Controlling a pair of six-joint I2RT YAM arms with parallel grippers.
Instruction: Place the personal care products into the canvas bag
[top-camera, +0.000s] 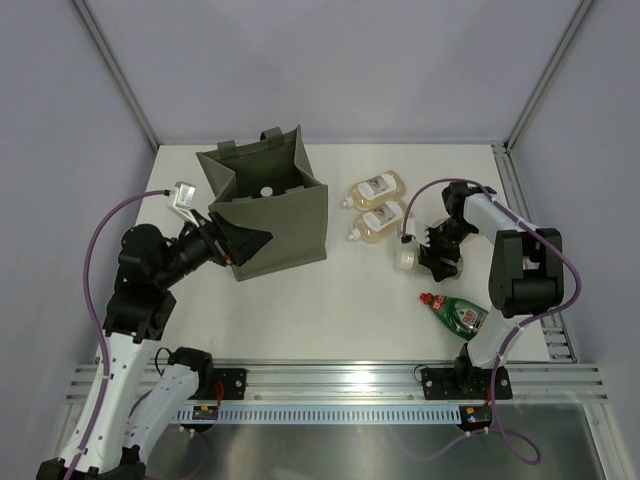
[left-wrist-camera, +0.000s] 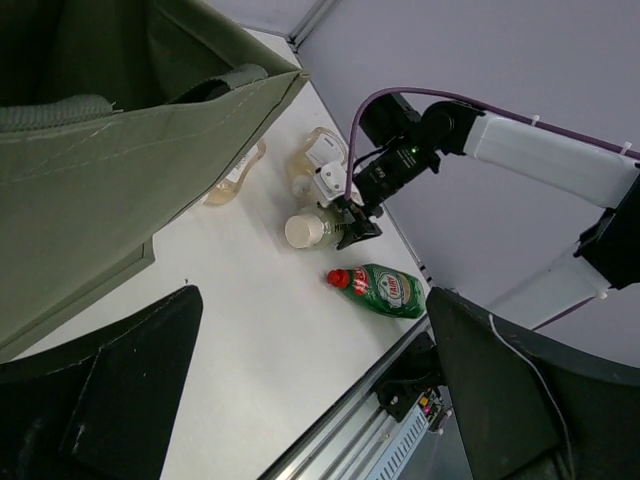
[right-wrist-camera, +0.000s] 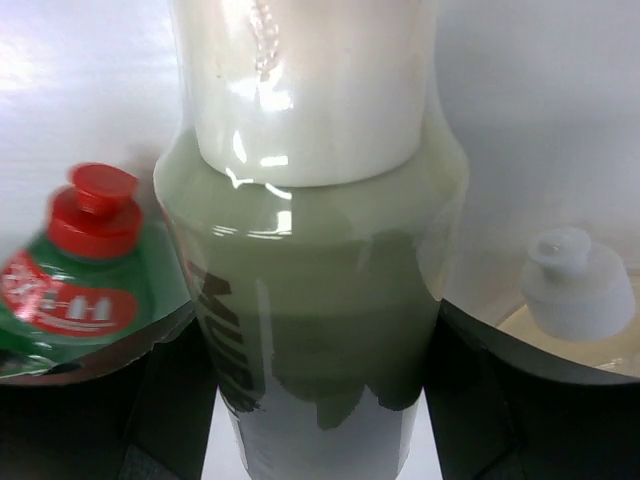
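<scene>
The pale green bottle, now lying sideways low over the table, will be released by my right gripper inside the canvas bag (top-camera: 230, 191), so that it sits between the bag's side and the other white-capped product.
The olive-green canvas bag (top-camera: 275, 215) stands open at centre left and fills the upper left of the left wrist view (left-wrist-camera: 110, 150). My left gripper (top-camera: 245, 243) is open and empty at its front left corner, with the jaws wide apart (left-wrist-camera: 315, 330). My right gripper (top-camera: 437, 252) is shut on a pale green bottle with a white cap (top-camera: 405, 258), held lying sideways low over the table. Two amber bottles (top-camera: 378, 187) (top-camera: 377, 220) lie just behind it. The green red-capped bottle (top-camera: 455, 315) lies in front and also shows in the left wrist view (left-wrist-camera: 385, 290). A third amber bottle is partly hidden by my right gripper, and a white cap shows inside the bag.
The table's metal rail (top-camera: 350, 380) runs along the near edge. Grey enclosure walls (top-camera: 350, 70) stand behind and at both sides. In the right wrist view the green bottle's red cap (right-wrist-camera: 95, 205) is at the left and an amber bottle's white cap (right-wrist-camera: 570, 285) is at the right.
</scene>
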